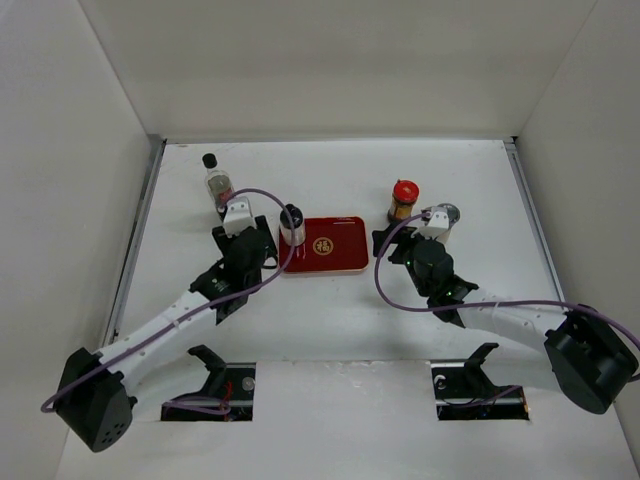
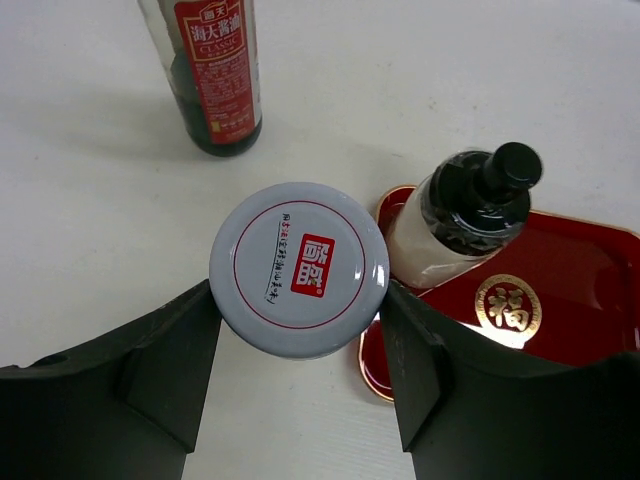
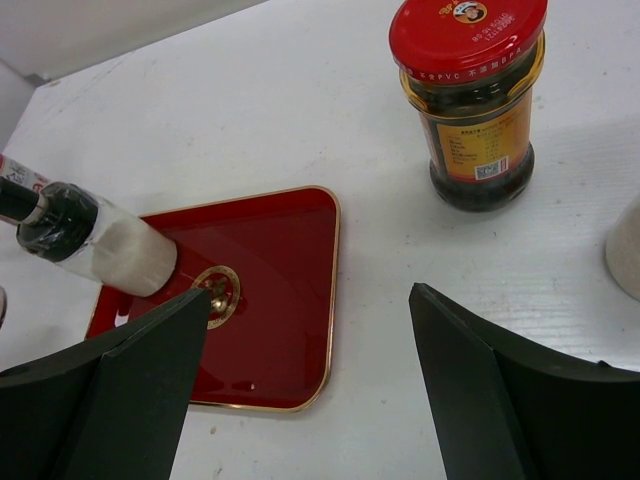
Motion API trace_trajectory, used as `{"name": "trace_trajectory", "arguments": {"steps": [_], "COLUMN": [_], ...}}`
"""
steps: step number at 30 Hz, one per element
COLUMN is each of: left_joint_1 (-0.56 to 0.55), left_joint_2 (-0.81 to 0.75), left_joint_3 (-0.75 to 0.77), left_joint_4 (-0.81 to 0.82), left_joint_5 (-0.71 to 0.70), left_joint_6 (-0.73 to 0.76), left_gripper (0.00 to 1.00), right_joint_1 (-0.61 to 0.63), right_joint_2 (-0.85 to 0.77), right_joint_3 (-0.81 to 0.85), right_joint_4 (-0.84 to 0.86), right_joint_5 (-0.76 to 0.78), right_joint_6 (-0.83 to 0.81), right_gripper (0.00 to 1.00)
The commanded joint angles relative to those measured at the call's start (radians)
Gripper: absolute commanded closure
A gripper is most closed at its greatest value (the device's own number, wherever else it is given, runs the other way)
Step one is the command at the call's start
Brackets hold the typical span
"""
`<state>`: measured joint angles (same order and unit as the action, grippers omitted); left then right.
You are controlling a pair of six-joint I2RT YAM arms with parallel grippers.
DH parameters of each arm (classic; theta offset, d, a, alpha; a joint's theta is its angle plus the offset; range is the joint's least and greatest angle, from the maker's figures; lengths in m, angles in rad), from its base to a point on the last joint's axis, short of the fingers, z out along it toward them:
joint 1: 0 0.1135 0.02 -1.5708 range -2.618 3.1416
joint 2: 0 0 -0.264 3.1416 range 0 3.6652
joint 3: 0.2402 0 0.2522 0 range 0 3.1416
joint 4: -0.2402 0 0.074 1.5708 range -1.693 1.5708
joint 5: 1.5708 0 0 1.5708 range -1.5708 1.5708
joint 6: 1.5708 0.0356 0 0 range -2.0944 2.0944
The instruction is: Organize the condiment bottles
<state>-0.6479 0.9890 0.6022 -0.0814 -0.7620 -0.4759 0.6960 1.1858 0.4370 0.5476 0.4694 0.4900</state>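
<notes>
My left gripper has the grey-lidded jar, which is now just beside the red tray. It will release the jar on the red tray (image 1: 297,256), in front of the short black-capped bottle.
My left gripper (image 2: 298,300) is shut on a grey-lidded shaker (image 2: 298,268), just left of the red tray (image 2: 590,290); in the top view the gripper (image 1: 243,228) hides it. A short black-capped bottle (image 2: 460,215) stands on the tray's left end (image 1: 291,224). The tall clear black-capped bottle (image 1: 216,183) stands behind my left gripper. My right gripper (image 3: 310,300) is open and empty above the table by the tray's right edge (image 3: 280,290). The red-capped brown jar (image 3: 470,100) stands beyond it. A second grey-lidded shaker (image 1: 443,215) stands to its right.
White walls close in the table on the left, back and right. The tray (image 1: 335,245) lies mid-table between the two grippers. Purple cables loop off both wrists.
</notes>
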Motion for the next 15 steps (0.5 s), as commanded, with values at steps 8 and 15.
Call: {"name": "trace_trajectory", "arguments": {"steps": [8,15], "left_joint_1": [-0.232,-0.189], "left_joint_2": [0.129,0.273], "left_joint_3": [0.027,0.031], "left_joint_4": [0.272,0.385], "left_joint_5": [-0.003,0.024], "left_joint_6": [-0.035,-0.017], "left_gripper": [0.72,0.72], "right_joint_1": [0.015,0.012], "right_joint_2": [-0.057,-0.057], "right_joint_3": [0.011,0.008], "right_joint_4": [0.072,0.071], "right_joint_5": [-0.003,-0.009], "right_joint_6": [-0.007,-0.004], "right_gripper": [0.13,0.12]}}
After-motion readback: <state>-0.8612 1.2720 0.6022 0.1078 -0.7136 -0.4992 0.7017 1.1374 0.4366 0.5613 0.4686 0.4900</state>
